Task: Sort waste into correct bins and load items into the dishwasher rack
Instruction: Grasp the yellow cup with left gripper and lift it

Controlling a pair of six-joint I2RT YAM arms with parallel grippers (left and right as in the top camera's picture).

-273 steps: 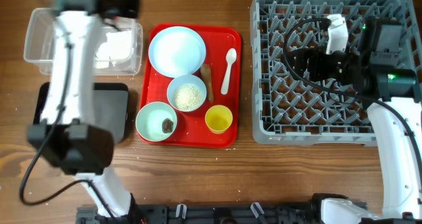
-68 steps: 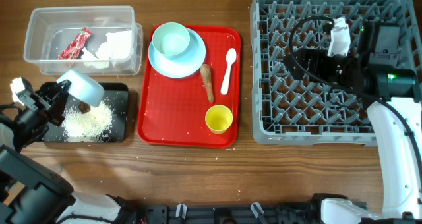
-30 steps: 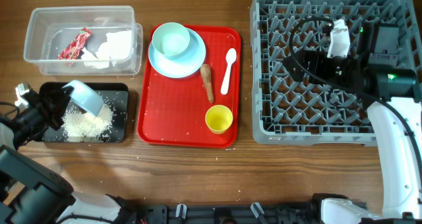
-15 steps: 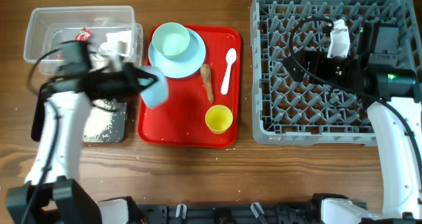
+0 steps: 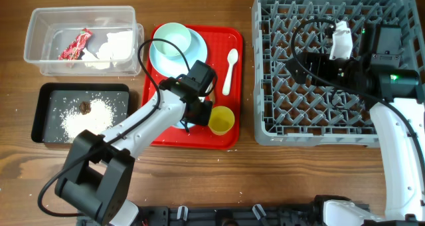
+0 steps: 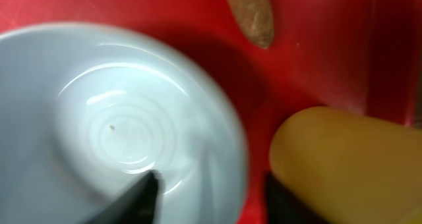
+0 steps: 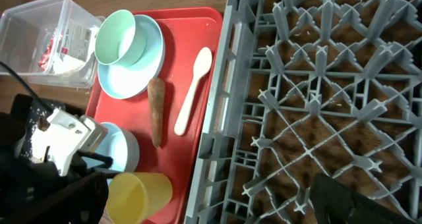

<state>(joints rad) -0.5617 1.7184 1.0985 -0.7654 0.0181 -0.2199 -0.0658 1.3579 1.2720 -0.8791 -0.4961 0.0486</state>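
The yellow cup crowds the pale bowl's rim, so it should be taken first (image 5: 222,120) by my left gripper and then handed to my right gripper.
My left gripper (image 5: 198,113) is down on the red tray, open astride the rim of a pale bowl (image 6: 119,118) that rests there. One finger is inside the bowl and one outside, close to the yellow cup (image 5: 220,119). The second bowl (image 5: 172,40) sits in the round plate (image 5: 189,61). The brown food piece (image 5: 208,80) and white spoon (image 5: 229,70) lie beside them. My right gripper (image 5: 299,63) hangs open and empty over the grey dishwasher rack (image 5: 332,129).
The clear tub (image 5: 40,46) holds the red wrapper (image 5: 75,44) and white tissue (image 5: 113,48). The black tray (image 5: 46,126) holds white crumbs (image 5: 83,123) and a dark lump (image 5: 85,107). The red tray's (image 5: 166,129) right edge lies close to the rack.
My left arm swung right from the black tray to the red tray with the emptied bowl, lowered it beside the yellow cup, and its jaws came apart. The right arm stayed still.
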